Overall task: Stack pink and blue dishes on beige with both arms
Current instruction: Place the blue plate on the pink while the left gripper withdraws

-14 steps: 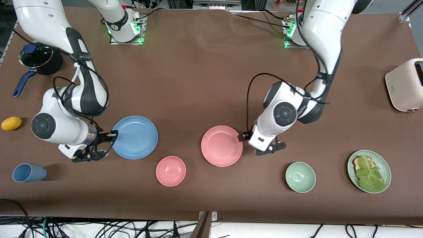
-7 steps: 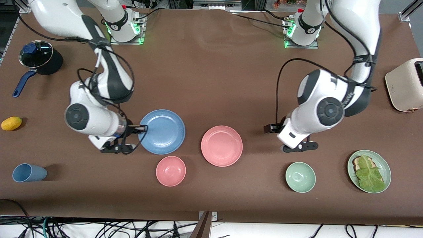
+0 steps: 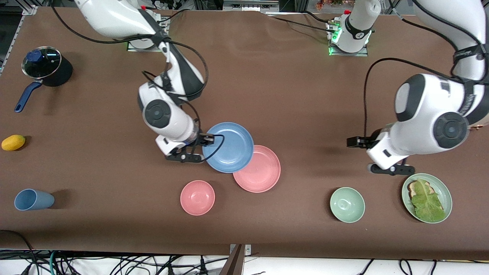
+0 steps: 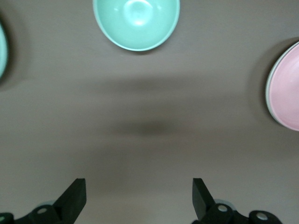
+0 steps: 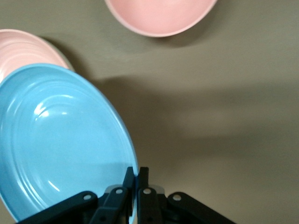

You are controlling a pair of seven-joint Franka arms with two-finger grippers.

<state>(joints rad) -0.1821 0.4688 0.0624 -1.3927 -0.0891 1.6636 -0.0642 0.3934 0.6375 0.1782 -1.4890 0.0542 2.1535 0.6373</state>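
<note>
Next, my right gripper puts the light blue plate, now tilted in the air, down on the middle of the pink plate (image 3: 256, 169).
My right gripper (image 3: 208, 140) (image 5: 136, 175) is shut on the rim of the light blue plate (image 3: 229, 147) (image 5: 60, 140) and holds it tilted in the air. The blue plate overlaps the edge of the pink plate (image 3: 261, 170) (image 5: 23, 46) (image 4: 285, 93), which lies flat on the table. My left gripper (image 3: 353, 142) (image 4: 138, 184) is open and holds nothing; it hangs over bare table between the pink plate and the lettuce plate. No beige plate is in view.
A pink bowl (image 3: 197, 197) (image 5: 159, 16) and a green bowl (image 3: 347, 204) (image 4: 136, 23) sit nearer the front camera. The green lettuce plate (image 3: 403, 194) is at the left arm's end. A blue cup (image 3: 32, 199), a yellow fruit (image 3: 13, 142) and a pot (image 3: 44, 67) are at the right arm's end.
The right arm has carried the blue plate toward the table's middle, until it overlaps the pink plate. The left gripper has drawn away from the pink plate toward its own end.
</note>
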